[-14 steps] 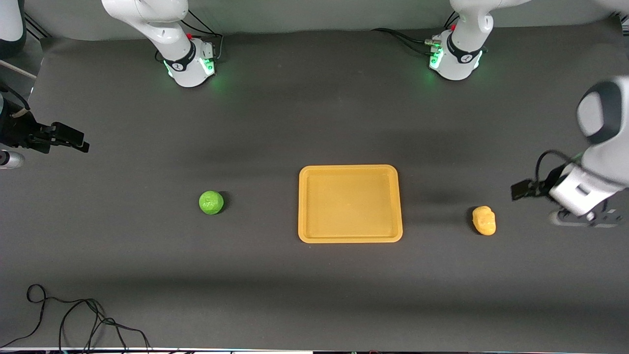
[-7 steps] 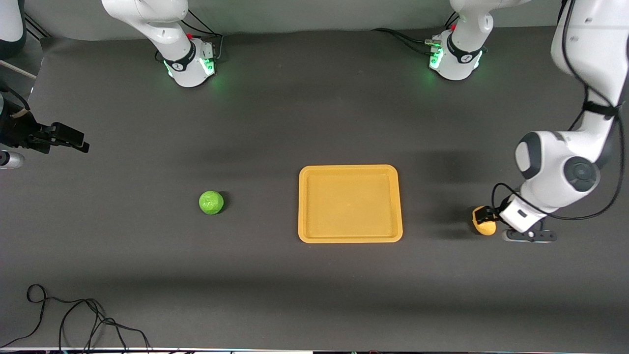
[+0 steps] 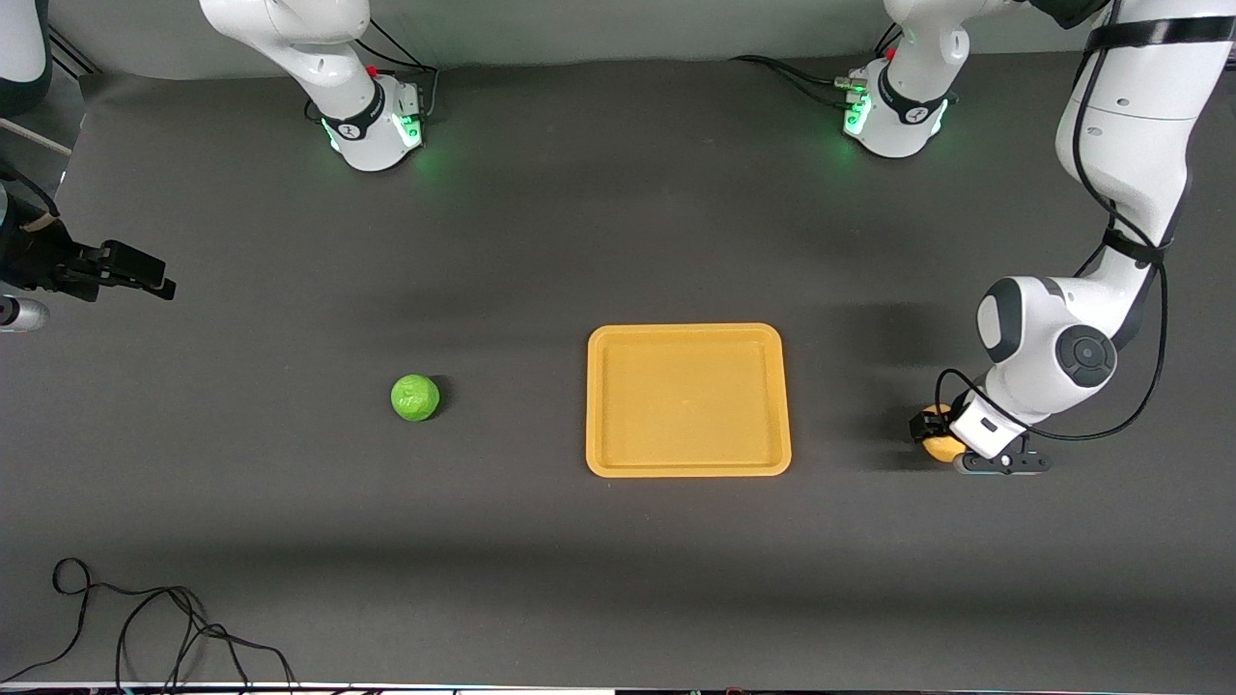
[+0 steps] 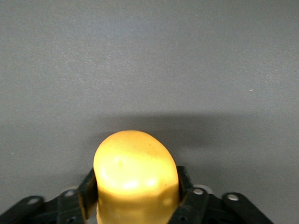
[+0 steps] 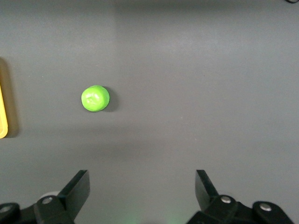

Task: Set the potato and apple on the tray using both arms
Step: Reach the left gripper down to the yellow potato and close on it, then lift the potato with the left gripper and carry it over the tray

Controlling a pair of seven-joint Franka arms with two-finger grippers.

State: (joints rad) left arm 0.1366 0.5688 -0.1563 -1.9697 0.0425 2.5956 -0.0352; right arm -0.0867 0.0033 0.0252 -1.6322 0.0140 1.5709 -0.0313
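Note:
The robot's left gripper should release the potato inside the tray [image 3: 756, 398], close to the tray's rim farthest from the green apple.
The yellow-orange potato [image 3: 937, 447] lies on the dark table toward the left arm's end, apart from the tray [image 3: 686, 331]. My left gripper [image 3: 933, 431] is down at the table and shut on the potato [image 4: 135, 163], one finger [image 4: 88, 189] against each side. The green apple [image 3: 415, 398] lies on the table toward the right arm's end, beside the tray. My right gripper [image 3: 145, 275] is open and empty, held up over the table's edge at the right arm's end. Its wrist view [image 5: 142, 186] shows the apple [image 5: 95, 98] and a sliver of the tray [image 5: 2, 114].
A loose black cable [image 3: 145, 618] lies on the table near the front camera at the right arm's end. The two arm bases [image 3: 372, 125] [image 3: 893, 116] stand farthest from the camera.
My left arm has swung in and come down onto the potato, and its fingers now hold it on both sides. The right arm, apple and tray have not moved.

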